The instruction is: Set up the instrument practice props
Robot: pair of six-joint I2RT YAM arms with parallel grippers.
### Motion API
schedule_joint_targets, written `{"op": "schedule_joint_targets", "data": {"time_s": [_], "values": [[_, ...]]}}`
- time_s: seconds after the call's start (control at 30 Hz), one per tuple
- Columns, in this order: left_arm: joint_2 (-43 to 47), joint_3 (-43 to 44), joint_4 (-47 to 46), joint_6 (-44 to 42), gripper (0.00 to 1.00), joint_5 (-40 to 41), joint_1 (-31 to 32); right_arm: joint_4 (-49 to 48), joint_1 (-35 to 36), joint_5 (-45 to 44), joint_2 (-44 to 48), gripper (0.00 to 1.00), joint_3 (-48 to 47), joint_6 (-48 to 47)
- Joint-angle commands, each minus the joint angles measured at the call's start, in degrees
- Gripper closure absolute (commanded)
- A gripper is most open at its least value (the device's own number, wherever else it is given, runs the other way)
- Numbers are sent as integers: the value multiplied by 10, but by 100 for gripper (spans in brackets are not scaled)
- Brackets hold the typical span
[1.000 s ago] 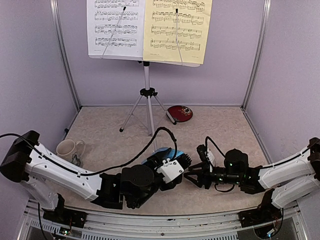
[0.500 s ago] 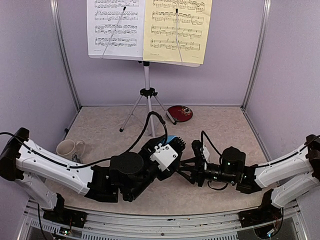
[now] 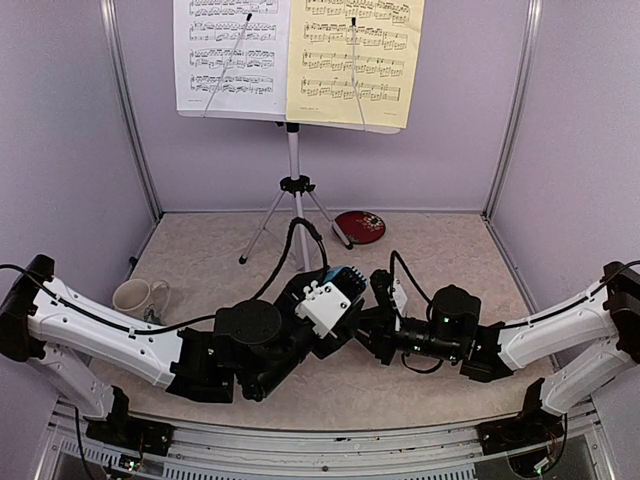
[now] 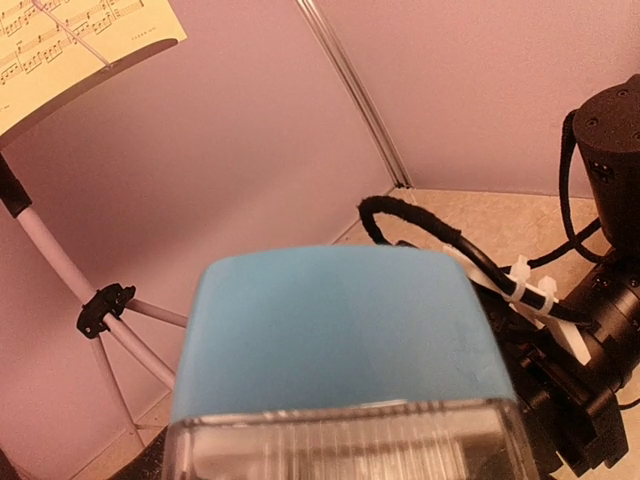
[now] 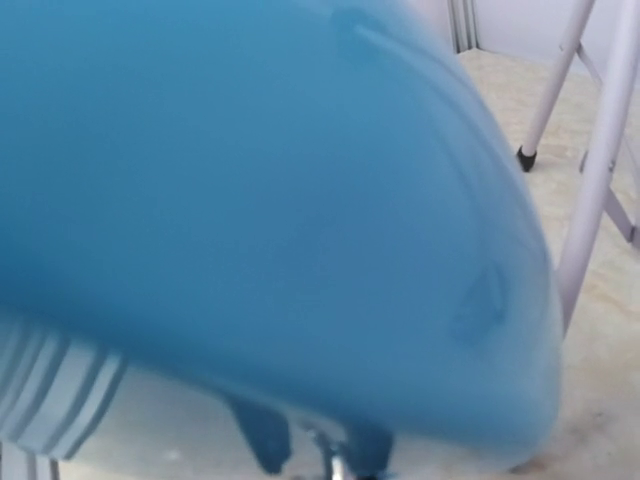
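Next, I release the blue metronome, now held above the table's middle, from my left gripper on the front half of the table, at a spot straight back from the red plate [image 3: 363,354], toward my base.
The white music stand [image 3: 294,150] stands on its silver tripod at the back and holds a white sheet [image 3: 232,55] and a yellow sheet [image 3: 355,60]. My left gripper [image 3: 335,292] is shut on the small blue metronome [image 3: 343,272] and holds it above the table's middle. The metronome fills the lower middle of the left wrist view [image 4: 340,330], blue body above its clear cover; my fingers are hidden behind it. My right gripper [image 3: 368,310] is against the metronome's right side, jaws nearly closed. The metronome fills the right wrist view [image 5: 250,200] as a blue blur.
A white patterned mug [image 3: 135,296] stands at the left near my left arm. A red round plate [image 3: 360,226] lies at the back by the tripod legs [image 5: 595,200]. Purple walls close in the left, right and back.
My left gripper has lifted the metronome up and toward the back. My right gripper has moved left and closed in on the metronome.
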State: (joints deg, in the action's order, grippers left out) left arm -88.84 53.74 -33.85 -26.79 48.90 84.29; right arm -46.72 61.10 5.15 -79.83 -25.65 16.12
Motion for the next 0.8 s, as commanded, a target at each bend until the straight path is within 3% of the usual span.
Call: {"op": "schedule_joint_targets", "data": {"time_s": [0.0, 0.1, 0.77], "values": [[27, 12, -52, 3, 60, -4, -3, -20, 9, -3, -4, 92, -9, -3], [26, 12, -54, 4, 61, -6, -3, -23, 9, -3, -1, 100, -6, -1], [52, -82, -122, -8, 62, -57, 16, -99, -31, -8, 28, 100, 47, 98]]}}
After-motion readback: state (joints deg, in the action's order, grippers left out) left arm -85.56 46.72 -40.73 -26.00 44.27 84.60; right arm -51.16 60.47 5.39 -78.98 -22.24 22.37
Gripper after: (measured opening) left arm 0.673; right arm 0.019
